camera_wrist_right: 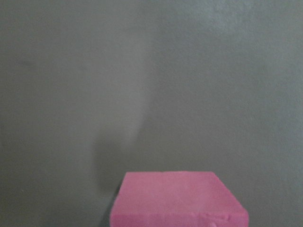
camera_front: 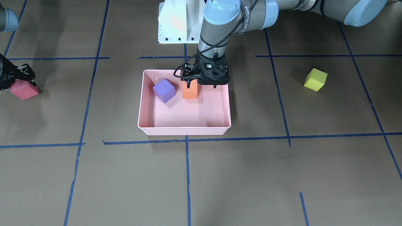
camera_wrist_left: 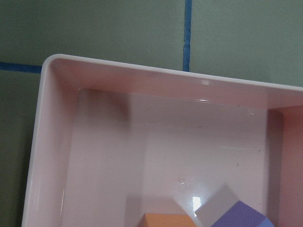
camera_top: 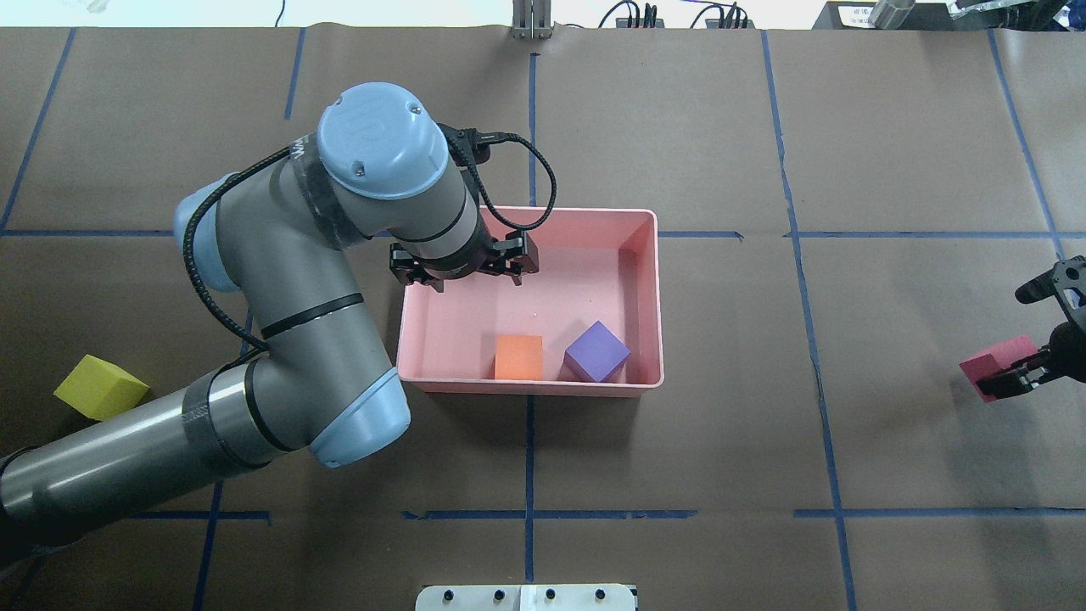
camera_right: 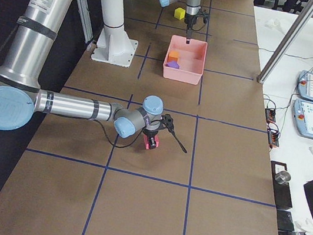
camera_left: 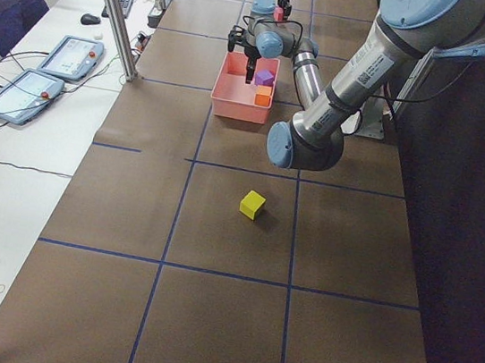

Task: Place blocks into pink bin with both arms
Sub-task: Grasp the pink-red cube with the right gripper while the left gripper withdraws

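Note:
Next, my right gripper will let go of the red block from above the pink bin, so that it drops in just in front of the purple block point(camera_front: 161, 110).
The pink bin point(camera_front: 185, 131) point(camera_top: 654, 297) sits mid-table. The purple block point(camera_front: 164, 90) point(camera_top: 596, 351) and the orange block point(camera_front: 190, 91) point(camera_top: 518, 357) lie inside it, against the wall nearest the robot. My left gripper point(camera_front: 201, 85) point(camera_top: 465, 276) hangs open and empty above the bin; its wrist view shows the bin rim point(camera_wrist_left: 142, 71) and both blocks at the bottom edge. My right gripper point(camera_front: 20, 84) point(camera_top: 1018, 373) is shut on the red block point(camera_front: 25, 91) point(camera_top: 988, 365) point(camera_wrist_right: 177, 201), low over the table on my far right. The yellow-green block point(camera_front: 315, 79) point(camera_top: 100, 388) lies on my left.
The white base pedestal point(camera_front: 176, 22) stands behind the bin. My left arm's elbow point(camera_top: 356, 424) reaches over the table between the yellow-green block and the bin. Blue tape lines cross the brown table. Tablets point(camera_left: 70, 58) lie on a side bench.

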Tool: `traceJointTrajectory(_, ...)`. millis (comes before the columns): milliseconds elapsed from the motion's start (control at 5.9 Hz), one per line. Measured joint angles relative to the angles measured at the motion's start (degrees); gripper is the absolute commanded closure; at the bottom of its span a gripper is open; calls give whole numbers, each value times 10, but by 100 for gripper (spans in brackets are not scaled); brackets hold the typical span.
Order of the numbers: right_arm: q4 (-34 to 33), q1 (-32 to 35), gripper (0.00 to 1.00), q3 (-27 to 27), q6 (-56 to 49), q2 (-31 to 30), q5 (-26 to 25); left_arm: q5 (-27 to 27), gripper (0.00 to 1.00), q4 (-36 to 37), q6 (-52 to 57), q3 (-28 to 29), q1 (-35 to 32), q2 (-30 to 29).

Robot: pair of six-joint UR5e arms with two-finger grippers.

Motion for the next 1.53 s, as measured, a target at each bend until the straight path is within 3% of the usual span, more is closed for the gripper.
traceJointTrajectory(339,-74,-2,78,56,84,57,13,-33,0,0,127,-46,-30,69)
traceJointTrajectory(678,-255,-11,78,111,145,183,20,-79,0,-1,283,-73,-89,133)
traceJointTrajectory(847,-340,-34,78,122,188,261,17,-105,0,-4,368,-81,-127,173)
traceJointTrajectory(1186,-423,-102,77,96,325,412,-12,-153,0,-10,520,-107,-212,275)
traceJointTrajectory(1525,-450,-150,0,9,418,534,-59,-162,0,-43,577,-149,-244,387)
